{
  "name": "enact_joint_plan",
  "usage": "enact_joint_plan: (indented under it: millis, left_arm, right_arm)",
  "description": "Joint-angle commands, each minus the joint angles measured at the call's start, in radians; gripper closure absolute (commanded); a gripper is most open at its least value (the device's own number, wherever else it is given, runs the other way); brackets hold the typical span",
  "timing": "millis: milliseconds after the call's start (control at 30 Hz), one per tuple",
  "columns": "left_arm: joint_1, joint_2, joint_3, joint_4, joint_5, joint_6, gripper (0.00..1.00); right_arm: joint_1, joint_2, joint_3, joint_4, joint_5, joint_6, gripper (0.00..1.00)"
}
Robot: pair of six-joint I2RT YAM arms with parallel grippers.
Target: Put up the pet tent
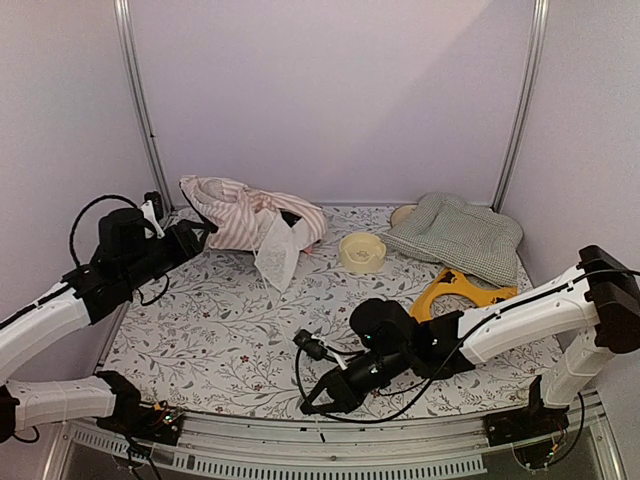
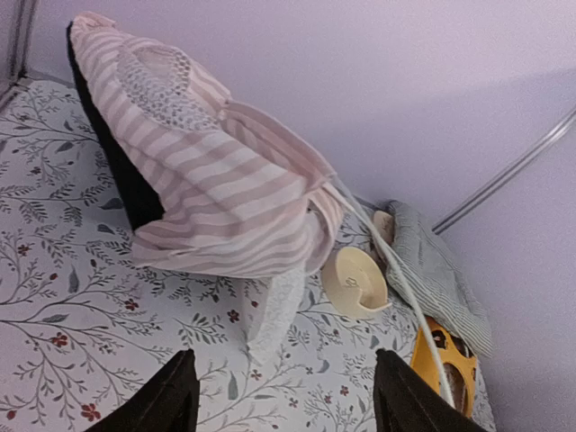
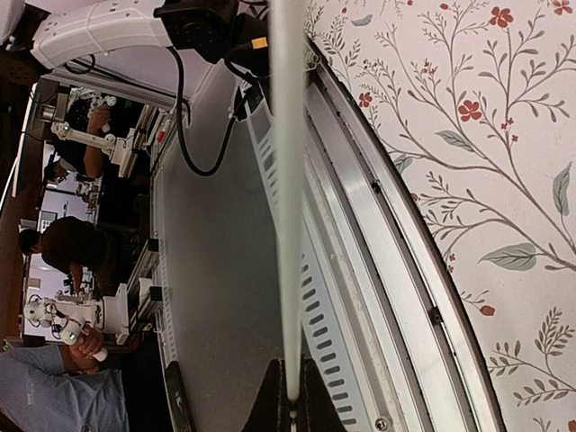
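Observation:
The robot's left gripper will close on the pet tent's striped lower corner (image 1: 211,244) (image 2: 142,254), at the near end of the tent's black strip.
The pet tent (image 1: 250,214) lies collapsed at the back left of the table, pink-and-white striped, with its white sheer flap (image 1: 279,251) spread toward the middle. Up close in the left wrist view, the tent (image 2: 216,184) shows a round mesh window. A thin white pole (image 2: 396,270) runs out of it toward the right. My left gripper (image 1: 200,232) sits just left of the tent, and its jaws (image 2: 283,382) stand open with nothing between them. Low at the table's front edge, my right gripper (image 1: 315,400) is shut (image 3: 290,400) on a thin white pole (image 3: 288,180).
A cream bowl (image 1: 362,251) stands right of the tent. A green-and-white checked cushion (image 1: 455,235) lies at the back right, with a yellow piece (image 1: 455,290) in front of it. A metal rail (image 1: 300,440) edges the table's front. Upright frame posts (image 1: 140,100) stand at the back corners.

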Motion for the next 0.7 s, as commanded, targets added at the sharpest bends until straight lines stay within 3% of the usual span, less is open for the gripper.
enact_joint_plan:
  millis: [0, 200, 533, 667]
  left_arm:
    - [0.162, 0.035, -0.037, -0.047, -0.006, 0.097, 0.35]
    - [0.258, 0.122, -0.124, 0.179, 0.055, 0.196, 0.38]
    - [0.272, 0.328, -0.26, 0.749, 0.116, 0.469, 0.45]
    - [0.271, 0.437, -0.225, 0.824, 0.178, 0.59, 0.5]
  right_arm:
    - [-0.034, -0.04, 0.022, 0.032, 0.033, 0.016, 1.0]
    - [-0.048, -0.055, 0.009, 0.033, 0.024, 0.02, 1.0]
    - [-0.064, -0.064, 0.006, 0.032, -0.005, 0.003, 1.0]
    - [-0.068, -0.073, -0.002, 0.026, -0.008, -0.003, 1.0]
